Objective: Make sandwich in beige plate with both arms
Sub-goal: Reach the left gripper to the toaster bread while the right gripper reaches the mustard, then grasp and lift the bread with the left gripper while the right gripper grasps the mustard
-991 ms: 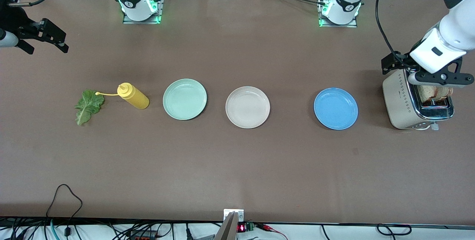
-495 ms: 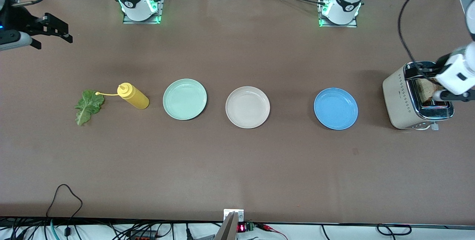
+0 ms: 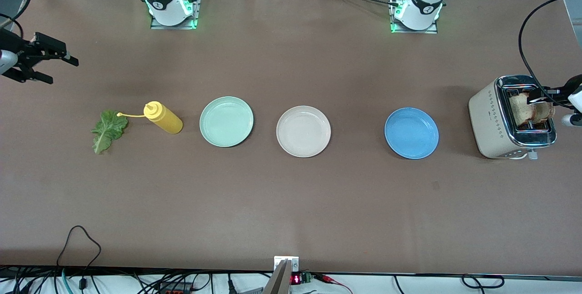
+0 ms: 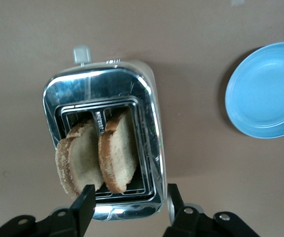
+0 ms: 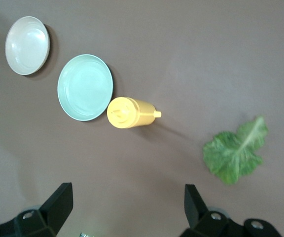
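Observation:
I should next move my right gripper to the yellow squeeze bottle beside the mint-green plate and grab the bottle's body (image 3: pixel 170 122) (image 5: pixel 141 113).
The beige plate (image 3: pixel 303 131) sits bare at the table's middle; it also shows in the right wrist view (image 5: pixel 27 45). Two bread slices (image 3: pixel 532 110) stand up out of the toaster (image 3: pixel 495 121) at the left arm's end. In the left wrist view the slices (image 4: pixel 100 155) lean in the slots. My left gripper (image 4: pixel 129 207) is open and empty, up over the toaster, and shows at the edge of the front view (image 3: pixel 557 98). The lettuce leaf (image 3: pixel 109 129) lies flat at the right arm's end. My right gripper (image 3: pixel 63 72) is open and empty in the air over bare table beside the leaf (image 5: pixel 235 153).
A yellow squeeze bottle (image 3: pixel 163 118) stands upright between the lettuce and a pale mint-green plate (image 3: pixel 226 121). A blue plate (image 3: pixel 411 132) sits between the beige plate and the toaster. Cables run along the table edge nearest the front camera.
My left arm has come down toward the bread in the toaster, shifting a little toward the left arm's end. My right gripper has shifted slightly and turned. Nothing on the table moved.

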Action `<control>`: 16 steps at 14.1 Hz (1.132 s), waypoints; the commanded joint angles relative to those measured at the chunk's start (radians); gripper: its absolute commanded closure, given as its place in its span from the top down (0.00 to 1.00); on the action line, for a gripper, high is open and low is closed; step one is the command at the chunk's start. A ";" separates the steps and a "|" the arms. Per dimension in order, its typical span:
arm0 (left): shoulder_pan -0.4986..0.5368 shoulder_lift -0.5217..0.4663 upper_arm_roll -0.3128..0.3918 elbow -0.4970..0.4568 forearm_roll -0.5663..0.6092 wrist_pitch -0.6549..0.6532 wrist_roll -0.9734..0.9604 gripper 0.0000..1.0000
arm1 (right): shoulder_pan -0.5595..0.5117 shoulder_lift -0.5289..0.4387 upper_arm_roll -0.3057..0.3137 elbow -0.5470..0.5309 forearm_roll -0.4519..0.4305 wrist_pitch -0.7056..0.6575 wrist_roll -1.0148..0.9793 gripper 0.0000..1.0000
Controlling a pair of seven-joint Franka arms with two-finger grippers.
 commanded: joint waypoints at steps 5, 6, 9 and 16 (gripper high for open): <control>0.087 -0.007 -0.015 -0.136 0.000 0.158 0.072 0.63 | -0.059 0.020 -0.018 -0.253 0.300 0.214 -0.455 1.00; 0.090 -0.007 -0.015 -0.150 -0.002 0.164 0.072 0.62 | -0.069 0.059 -0.018 -0.261 0.366 0.220 -0.547 1.00; 0.090 0.009 -0.015 -0.171 -0.002 0.215 0.072 0.62 | -0.109 0.195 -0.018 -0.262 0.550 0.220 -0.849 1.00; 0.096 0.021 -0.015 -0.190 -0.049 0.212 0.070 0.06 | -0.123 0.491 -0.017 -0.256 0.934 0.122 -1.433 1.00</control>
